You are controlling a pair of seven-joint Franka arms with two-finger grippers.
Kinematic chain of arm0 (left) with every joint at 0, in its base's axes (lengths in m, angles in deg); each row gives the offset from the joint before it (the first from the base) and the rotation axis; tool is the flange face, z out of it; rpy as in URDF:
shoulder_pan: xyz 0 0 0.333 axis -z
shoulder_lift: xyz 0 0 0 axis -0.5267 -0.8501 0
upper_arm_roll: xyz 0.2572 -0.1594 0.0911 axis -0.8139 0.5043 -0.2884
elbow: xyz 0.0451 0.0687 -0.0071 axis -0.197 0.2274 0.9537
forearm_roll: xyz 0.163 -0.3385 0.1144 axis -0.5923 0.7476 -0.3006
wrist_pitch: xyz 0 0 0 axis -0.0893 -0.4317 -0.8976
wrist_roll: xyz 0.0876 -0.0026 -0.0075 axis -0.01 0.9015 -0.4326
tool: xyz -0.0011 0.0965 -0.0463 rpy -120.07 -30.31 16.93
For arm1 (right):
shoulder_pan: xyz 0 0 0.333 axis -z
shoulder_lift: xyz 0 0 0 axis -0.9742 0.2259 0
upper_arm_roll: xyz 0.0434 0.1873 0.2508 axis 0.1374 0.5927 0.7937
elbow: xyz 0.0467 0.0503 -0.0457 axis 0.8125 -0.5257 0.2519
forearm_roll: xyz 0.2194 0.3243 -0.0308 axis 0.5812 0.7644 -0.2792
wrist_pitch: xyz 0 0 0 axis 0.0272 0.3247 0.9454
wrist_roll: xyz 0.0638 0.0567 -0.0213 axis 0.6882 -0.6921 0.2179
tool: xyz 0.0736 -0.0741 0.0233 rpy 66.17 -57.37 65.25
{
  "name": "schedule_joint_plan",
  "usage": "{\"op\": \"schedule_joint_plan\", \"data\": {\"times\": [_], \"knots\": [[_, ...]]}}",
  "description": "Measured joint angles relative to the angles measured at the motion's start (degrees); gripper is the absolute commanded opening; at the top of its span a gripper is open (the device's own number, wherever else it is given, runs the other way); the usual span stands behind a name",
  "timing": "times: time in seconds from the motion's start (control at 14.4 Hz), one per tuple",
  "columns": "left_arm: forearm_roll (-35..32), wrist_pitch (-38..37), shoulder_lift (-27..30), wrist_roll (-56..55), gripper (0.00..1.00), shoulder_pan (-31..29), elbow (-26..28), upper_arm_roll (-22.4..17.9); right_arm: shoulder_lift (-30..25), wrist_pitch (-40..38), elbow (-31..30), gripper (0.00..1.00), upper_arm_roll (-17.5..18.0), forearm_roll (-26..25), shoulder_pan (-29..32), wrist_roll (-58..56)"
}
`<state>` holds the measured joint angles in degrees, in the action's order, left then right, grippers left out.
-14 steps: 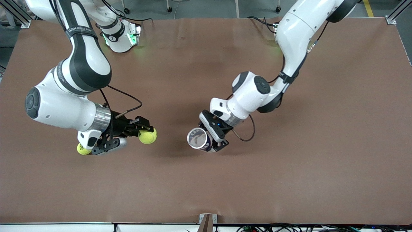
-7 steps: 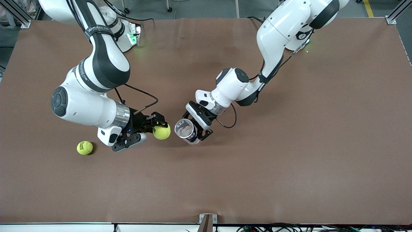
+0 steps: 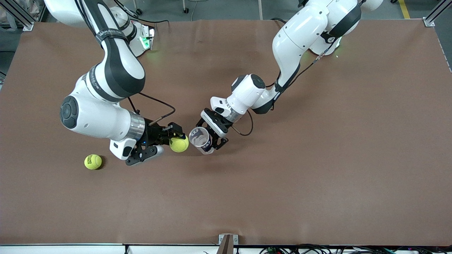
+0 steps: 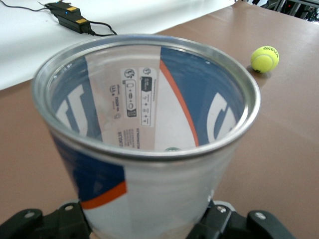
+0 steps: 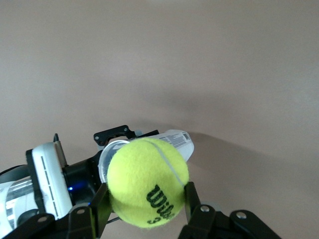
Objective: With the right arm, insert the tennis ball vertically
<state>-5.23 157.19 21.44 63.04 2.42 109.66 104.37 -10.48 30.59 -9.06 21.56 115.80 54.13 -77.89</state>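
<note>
My right gripper is to release the yellow tennis ball inside the clear tennis ball can (image 3: pixel 198 137) (image 5: pixel 172 141) that my left gripper is holding tilted.
My right gripper (image 3: pixel 175 141) is shut on a yellow tennis ball (image 3: pixel 179 144), held in the air just beside the open mouth of a clear tennis ball can (image 3: pixel 200 139). The can has a blue, white and orange label and a metal rim. My left gripper (image 3: pixel 210 137) is shut on the can and holds it tilted, mouth toward the ball. In the right wrist view the ball (image 5: pixel 148 182) sits between the fingers (image 5: pixel 192 199) with the can (image 5: pixel 169 142) past it. In the left wrist view the can (image 4: pixel 149 129) fills the picture and looks empty inside.
A second tennis ball (image 3: pixel 93 162) lies on the brown table (image 3: pixel 317 158) toward the right arm's end; it also shows in the left wrist view (image 4: pixel 264 59). A power adapter with cable (image 4: pixel 70 19) lies off the table's edge.
Both arms have moved toward each other. The ball and the can's mouth have closed from a wide gap to almost touching. The second ball, earlier partly hidden under the right gripper, now shows fully.
</note>
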Motion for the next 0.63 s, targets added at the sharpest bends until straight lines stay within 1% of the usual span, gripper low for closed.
{"op": "schedule_joint_plan", "data": {"times": [0.28,0.63], "knots": [[0.1,0.2,-0.8,0.0,0.77,0.7,0.0,0.0,0.3,-4.8,0.0,0.02,0.0,0.0,-1.9,0.0],[0.1,0.3,-1.3,0.0,0.77,1.2,0.0,0.0,0.6,-5.3,-0.9,0.02,0.0,0.0,-3.0,0.0]]}}
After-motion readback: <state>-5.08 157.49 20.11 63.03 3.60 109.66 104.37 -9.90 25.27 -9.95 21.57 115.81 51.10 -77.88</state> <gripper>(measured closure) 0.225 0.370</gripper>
